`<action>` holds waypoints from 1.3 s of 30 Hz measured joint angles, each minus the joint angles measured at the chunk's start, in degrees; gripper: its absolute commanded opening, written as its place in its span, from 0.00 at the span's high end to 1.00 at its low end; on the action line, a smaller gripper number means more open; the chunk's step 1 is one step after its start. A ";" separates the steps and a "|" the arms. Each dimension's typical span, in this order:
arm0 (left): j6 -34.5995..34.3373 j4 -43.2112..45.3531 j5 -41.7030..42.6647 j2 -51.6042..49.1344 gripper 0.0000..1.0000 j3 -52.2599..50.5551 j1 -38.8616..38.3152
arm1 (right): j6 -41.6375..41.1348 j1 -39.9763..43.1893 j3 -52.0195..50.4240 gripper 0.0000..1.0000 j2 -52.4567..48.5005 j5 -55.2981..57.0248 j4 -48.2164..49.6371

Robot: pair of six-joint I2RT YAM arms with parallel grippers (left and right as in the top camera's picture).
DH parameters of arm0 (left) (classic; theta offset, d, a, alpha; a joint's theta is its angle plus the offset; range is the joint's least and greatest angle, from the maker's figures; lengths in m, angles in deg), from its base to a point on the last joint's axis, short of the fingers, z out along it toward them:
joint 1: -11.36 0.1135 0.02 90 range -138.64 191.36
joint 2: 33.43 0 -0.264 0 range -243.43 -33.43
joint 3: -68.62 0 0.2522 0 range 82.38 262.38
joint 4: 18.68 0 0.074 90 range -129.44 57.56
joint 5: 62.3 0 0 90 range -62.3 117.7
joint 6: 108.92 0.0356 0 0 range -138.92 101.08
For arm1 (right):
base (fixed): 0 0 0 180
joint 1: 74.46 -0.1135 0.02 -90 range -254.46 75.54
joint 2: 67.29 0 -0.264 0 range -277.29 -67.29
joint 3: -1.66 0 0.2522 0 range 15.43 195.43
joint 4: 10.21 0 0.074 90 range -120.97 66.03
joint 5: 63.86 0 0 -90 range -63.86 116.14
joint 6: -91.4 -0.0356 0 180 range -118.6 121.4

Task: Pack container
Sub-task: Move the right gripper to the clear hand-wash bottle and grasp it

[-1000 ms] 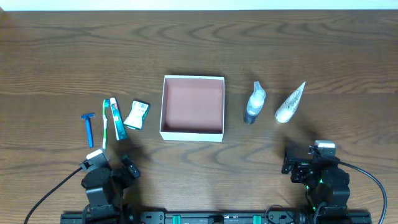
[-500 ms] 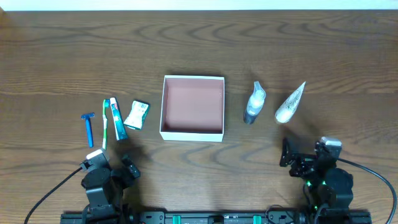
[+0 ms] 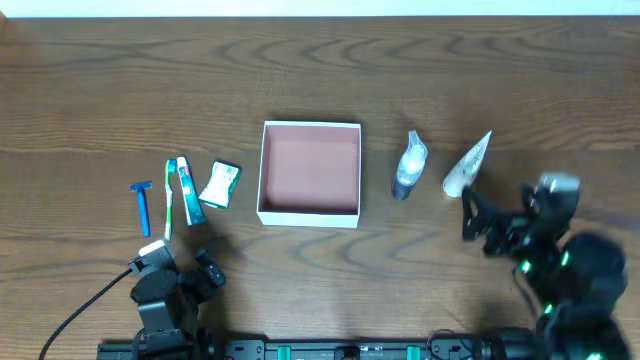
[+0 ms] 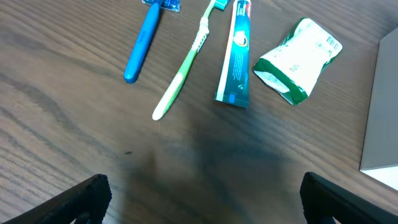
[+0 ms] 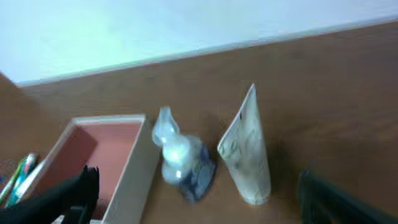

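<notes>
The robot's right gripper will next move to the clear bottle's upper part [image 3: 412, 154] [image 5: 178, 151], just below its cap, and close there.
The container [image 3: 310, 214], a square white-walled box with a pinkish-brown inside, sits empty at the table's middle. To its left lie a blue razor [image 3: 143, 205], a green toothbrush [image 3: 169, 200], a toothpaste tube [image 3: 188, 190] and a green-white sachet [image 3: 221, 184]. To its right lie a clear bottle [image 3: 408, 165] and a white tube [image 3: 467, 166]. My left gripper [image 3: 185, 260] is open and empty near the front edge, below the toothpaste [image 4: 236, 53]. My right gripper [image 3: 478, 222] is open and empty, raised just in front of the white tube [image 5: 249, 149] and bottle [image 5: 177, 152].
The container's wall shows at the right edge of the left wrist view [image 4: 380, 112] and at the lower left of the right wrist view [image 5: 134, 168]. A white wall runs behind the table's far edge [image 5: 186, 46].
My right arm has risen and moved from the front edge towards the white tube. The left arm and all objects have not moved.
</notes>
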 measured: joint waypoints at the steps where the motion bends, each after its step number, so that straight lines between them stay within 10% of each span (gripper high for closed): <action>1: 0.02 0.02 0.02 0.04 0.02 0.00 0.00 | 0.50 -0.02 4.83 0.01 -4.63 -0.04 -3.10; 16: 0.00 0.04 0.09 0.04 0.02 -0.02 0.00 | 9.01 -5.07 63.87 0.01 -47.63 -12.66 -31.76; 39: 0.00 0.04 0.09 0.04 0.02 -0.02 0.00 | -7.85 -20.61 67.34 0.04 -76.89 13.64 -47.17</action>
